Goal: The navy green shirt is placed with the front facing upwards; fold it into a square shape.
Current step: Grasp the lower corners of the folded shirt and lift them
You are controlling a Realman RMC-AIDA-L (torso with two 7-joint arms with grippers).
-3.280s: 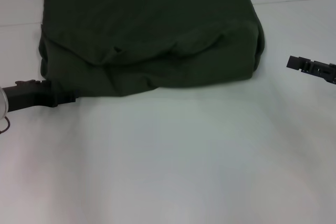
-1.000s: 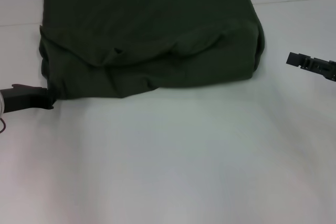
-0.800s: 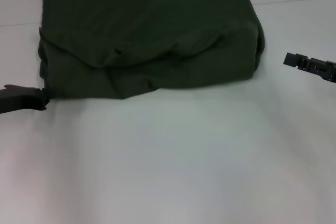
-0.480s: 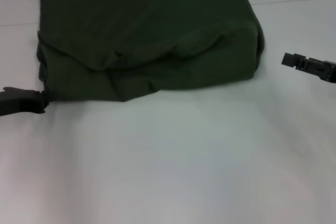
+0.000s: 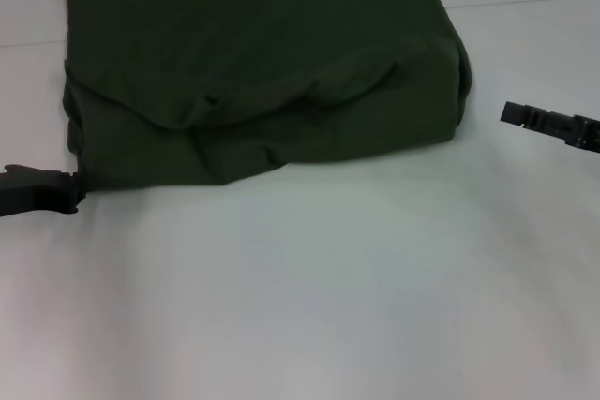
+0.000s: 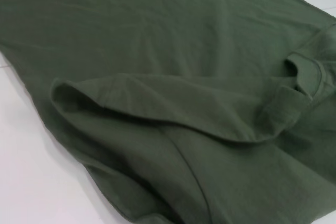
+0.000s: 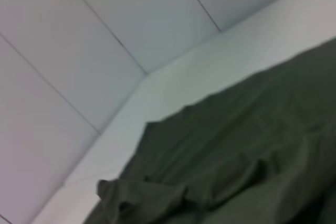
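Observation:
My right gripper is to close next on the free near corner [image 5: 456,126] of the navy green shirt, across from the corner that my left gripper is holding.
The navy green shirt [image 5: 262,63] lies folded into a thick, rumpled rectangle at the far side of the white table [image 5: 309,288], plain green side up. Its lettering is hidden. My left gripper [image 5: 71,190] is at the shirt's near left corner, low on the table and shut on the corner's edge. The left wrist view shows the shirt [image 6: 173,77] close up, with a rolled fold and the collar. My right gripper [image 5: 514,114] hovers right of the shirt, apart from it. The right wrist view shows the shirt [image 7: 252,150] from the side.
The white table stretches bare across the near half of the head view. A seam line [image 5: 525,0] crosses the surface behind the shirt on the right. Pale wall panels [image 7: 105,35] rise beyond the table in the right wrist view.
My left gripper has drawn back to the left, and the shirt's left edge has shifted left with it. The right gripper has edged slightly left toward the shirt.

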